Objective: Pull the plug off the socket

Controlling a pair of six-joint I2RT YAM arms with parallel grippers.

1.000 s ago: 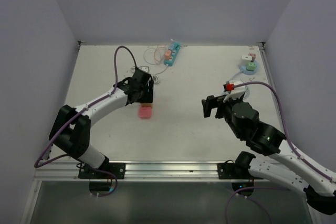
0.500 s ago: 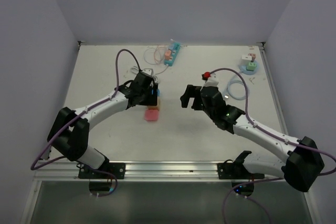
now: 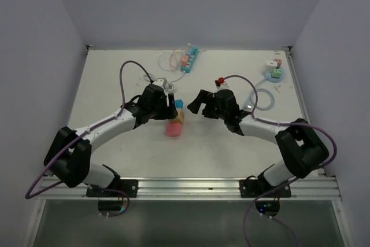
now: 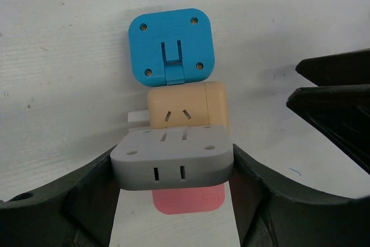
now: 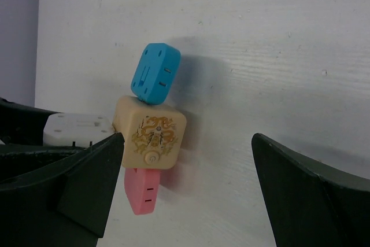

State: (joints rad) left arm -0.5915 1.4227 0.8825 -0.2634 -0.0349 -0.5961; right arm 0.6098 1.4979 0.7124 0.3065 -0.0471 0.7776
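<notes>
Next, my left gripper sets the grey plug, now at the socket's top, down on the bare white table (image 3: pixel 135 120) in front of the white cable loops.
A beige cube socket (image 4: pixel 188 105) is held up above the white table with a blue plug (image 4: pixel 171 44) on its far side, a pink plug (image 4: pixel 188 202) on its near side and a grey plug (image 4: pixel 171 163) on its left side. My left gripper (image 4: pixel 173 155) is shut on the grey plug. From above, the cluster, beige socket (image 3: pixel 180 115) and pink plug (image 3: pixel 174 129), sits mid-table by the left gripper (image 3: pixel 171 110). My right gripper (image 3: pixel 195 103) is open just right of it. In the right wrist view the socket (image 5: pixel 150 133) lies ahead beside the left finger of the right gripper (image 5: pixel 186 138), with nothing gripped.
A teal power strip (image 3: pixel 191 59) with an orange plug and thin white cable lies at the back. A round blue socket with a green plug (image 3: pixel 274 74) and a light blue cable coil (image 3: pixel 260 96) are at the back right. White cable loops (image 3: pixel 163 79) lie behind the left gripper.
The right arm has swung left across the table, bringing its open gripper up beside the socket cluster. The left gripper has shifted the cluster right and a little nearer.
</notes>
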